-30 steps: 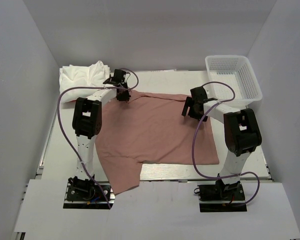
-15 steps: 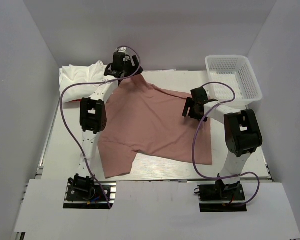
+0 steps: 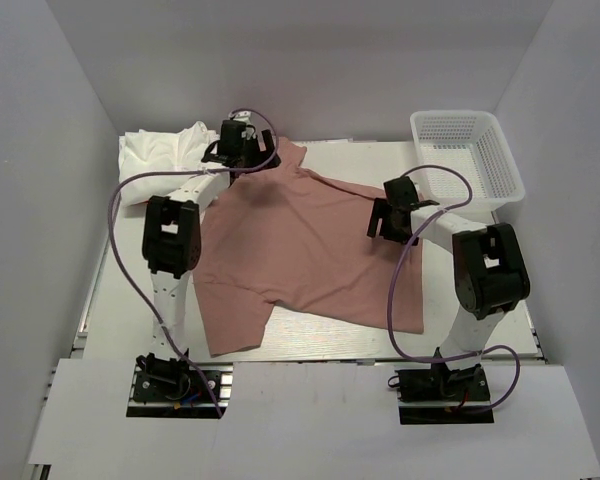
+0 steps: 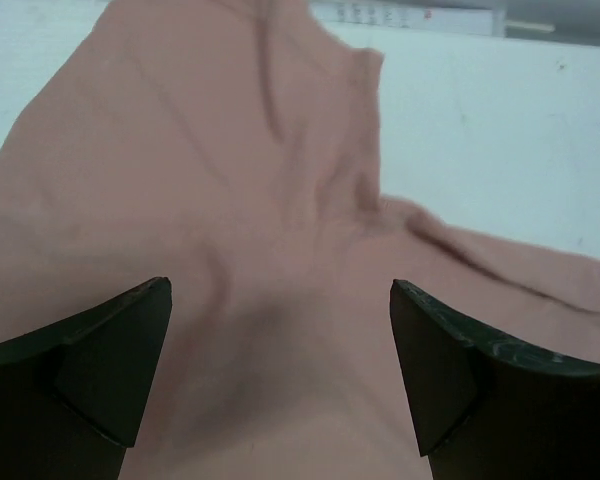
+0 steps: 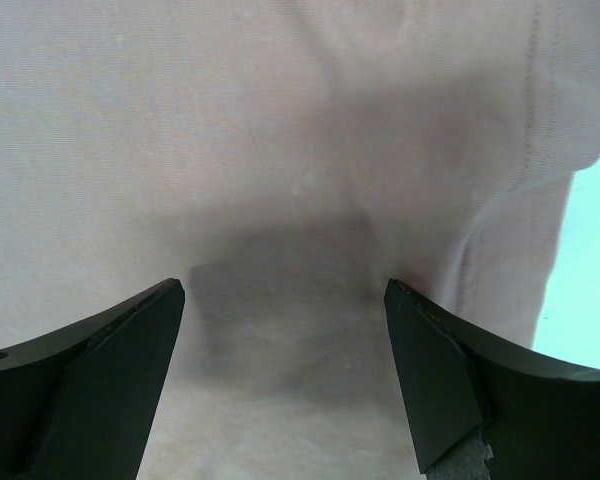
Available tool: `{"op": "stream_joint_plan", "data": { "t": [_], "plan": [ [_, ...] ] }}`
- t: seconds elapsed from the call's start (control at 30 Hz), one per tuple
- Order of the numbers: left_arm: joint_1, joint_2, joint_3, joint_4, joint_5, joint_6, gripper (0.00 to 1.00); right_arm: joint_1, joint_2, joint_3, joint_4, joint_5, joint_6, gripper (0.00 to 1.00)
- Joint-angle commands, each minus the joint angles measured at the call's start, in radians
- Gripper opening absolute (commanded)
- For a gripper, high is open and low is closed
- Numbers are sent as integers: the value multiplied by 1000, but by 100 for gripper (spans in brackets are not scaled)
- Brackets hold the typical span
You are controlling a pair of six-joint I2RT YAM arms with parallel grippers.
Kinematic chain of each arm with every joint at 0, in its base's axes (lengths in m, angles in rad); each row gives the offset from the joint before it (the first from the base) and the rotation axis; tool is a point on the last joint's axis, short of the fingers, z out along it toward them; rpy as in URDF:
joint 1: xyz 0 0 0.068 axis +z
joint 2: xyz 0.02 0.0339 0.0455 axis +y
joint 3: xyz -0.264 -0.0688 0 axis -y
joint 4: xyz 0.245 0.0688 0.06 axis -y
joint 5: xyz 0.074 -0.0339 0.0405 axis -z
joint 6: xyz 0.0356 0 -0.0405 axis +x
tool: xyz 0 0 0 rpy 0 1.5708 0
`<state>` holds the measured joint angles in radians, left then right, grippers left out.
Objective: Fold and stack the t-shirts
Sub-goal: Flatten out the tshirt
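Observation:
The dusty pink t-shirt's near hem corner [image 3: 418,328], on the white mesh basket's side of the table, is the next spot my right gripper needs to close on.
A dusty pink t-shirt [image 3: 300,250] lies spread on the table, plain side up, with one sleeve pointing to the near left. My left gripper [image 3: 242,158] hovers open over its far left corner. In the left wrist view the cloth [image 4: 230,180] lies rumpled under the left gripper [image 4: 280,288], with nothing between the jaws. My right gripper [image 3: 380,222] stands open above the shirt's right part. The right wrist view shows flat pink cloth [image 5: 280,130] and a hem under the right gripper [image 5: 284,286]. A heap of white t-shirts [image 3: 165,160] sits at the back left.
A white mesh basket [image 3: 467,118] stands at the back right corner. The white table [image 3: 120,290] shows as bare strips left and right of the pink shirt. Grey walls close in the back and both sides.
The left gripper, shut on the shirt's far left corner, pulled it toward the back, then opened and let it go. The whole shirt slid back and left. The right arm barely moved.

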<state>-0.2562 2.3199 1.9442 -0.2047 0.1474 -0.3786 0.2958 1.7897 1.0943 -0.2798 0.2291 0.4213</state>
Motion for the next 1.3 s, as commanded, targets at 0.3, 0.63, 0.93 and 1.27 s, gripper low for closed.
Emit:
{"op": "stream_joint_plan", "data": {
  "t": [0.3,0.63,0.93,1.27],
  "plan": [
    [0,-381,-597,39,-195,-36,100,-1,155,333,-33,27,-50,90],
    [0,-412,-691,65,-287,-88,100,-9,439,679,-102,0,-16,90],
    [9,-390,-748,51,-328,-109,100,-38,629,956,54,153,-21,90],
    [-9,-484,-669,5,-319,-48,100,-6,377,844,25,18,-162,90]
  ]
}}
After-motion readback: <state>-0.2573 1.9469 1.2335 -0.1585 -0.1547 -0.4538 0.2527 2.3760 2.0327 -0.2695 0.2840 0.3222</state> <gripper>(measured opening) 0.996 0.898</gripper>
